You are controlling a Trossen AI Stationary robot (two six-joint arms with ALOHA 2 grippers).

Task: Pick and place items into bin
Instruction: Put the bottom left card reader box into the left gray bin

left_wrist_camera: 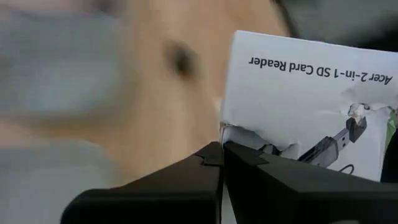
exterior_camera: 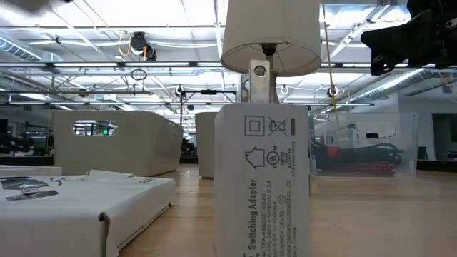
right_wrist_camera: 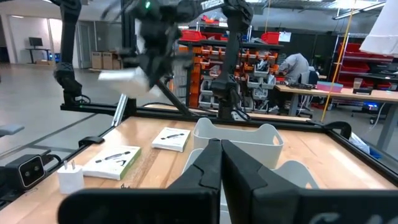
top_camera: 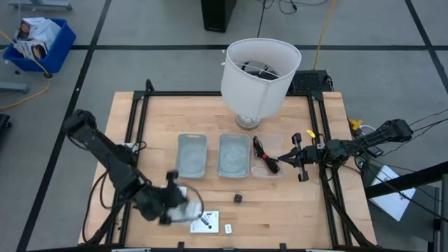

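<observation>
The robot's left gripper should put the white packet down in the gray bin (top_camera: pixel 199 155) (left_wrist_camera: pixel 46 167) that is farthest from the black coiled cable.
My left gripper (top_camera: pixel 170 203) hangs near the table's near edge, shut on a white packet (left_wrist_camera: pixel 311 99) printed "Acer 2-in-1 SD Card Reader". The right wrist view shows that packet (right_wrist_camera: pixel 124 78) lifted clear, with two more packets (right_wrist_camera: pixel 171 138) (right_wrist_camera: pixel 112 162) lying flat on the wood below. One of these packets (top_camera: pixel 205 221) shows in the high view beside a tiny white piece (top_camera: pixel 229 227). A tiny black cube (top_camera: pixel 239 198) sits on the table. The black coiled cable (top_camera: pixel 264 157) lies in the clear bin (top_camera: pixel 274 172). My right gripper (top_camera: pixel 299 158) is shut and hovers by that bin. My left gripper pinches the packet between its two fingers at a torn edge (left_wrist_camera: pixel 249 134) near one corner. The packet is lifted clear of the table and sticks out past the fingertips (left_wrist_camera: pixel 249 155), printed face toward the wrist camera.
Two gray bins and one clear bin (top_camera: pixel 192 155) (top_camera: pixel 234 155) stand in a row mid-table. The big white lampshade (top_camera: pixel 259 73) rises behind them. A white switching adapter (exterior_camera: pixel 260 178) stands upright close to the low camera. A black frame (top_camera: pixel 140 126) rims the table.
</observation>
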